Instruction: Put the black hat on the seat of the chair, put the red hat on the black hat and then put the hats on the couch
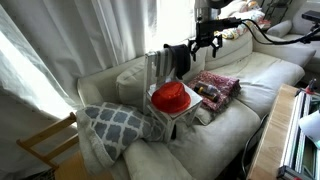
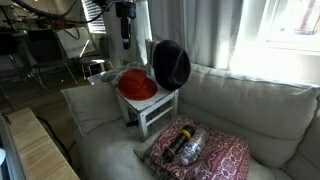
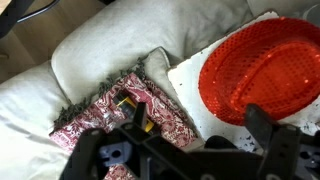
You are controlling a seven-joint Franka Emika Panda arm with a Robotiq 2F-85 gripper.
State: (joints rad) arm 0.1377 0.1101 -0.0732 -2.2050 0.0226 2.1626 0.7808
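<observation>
The robot's gripper should next go to the top of the black hat [image 1: 185, 46], where it hangs against the white chair's back, and close there.
The red hat [image 1: 171, 96] [image 2: 137, 85] [image 3: 260, 70] lies on the seat of the small white chair [image 1: 158, 68] [image 2: 156, 112] [image 3: 190, 85], which stands on the cream couch [image 1: 232, 125] [image 2: 255, 105] [image 3: 100, 50]. The black hat [image 1: 180, 58] [image 2: 171, 63] hangs against the chair's back, above the red one. My gripper [image 1: 207, 44] [image 2: 126, 42] [image 3: 198, 107] hovers open above the chair, near the black hat, with nothing between its fingers. In the wrist view the fingers straddle the seat's edge beside the red hat.
A red patterned cloth [image 1: 215, 85] [image 2: 205, 152] [image 3: 115, 110] with a dark bottle-like object on it lies on the couch next to the chair. A grey patterned pillow [image 1: 115, 125] sits on the chair's other side. A tan wooden chair [image 1: 45, 145] stands off the couch's end.
</observation>
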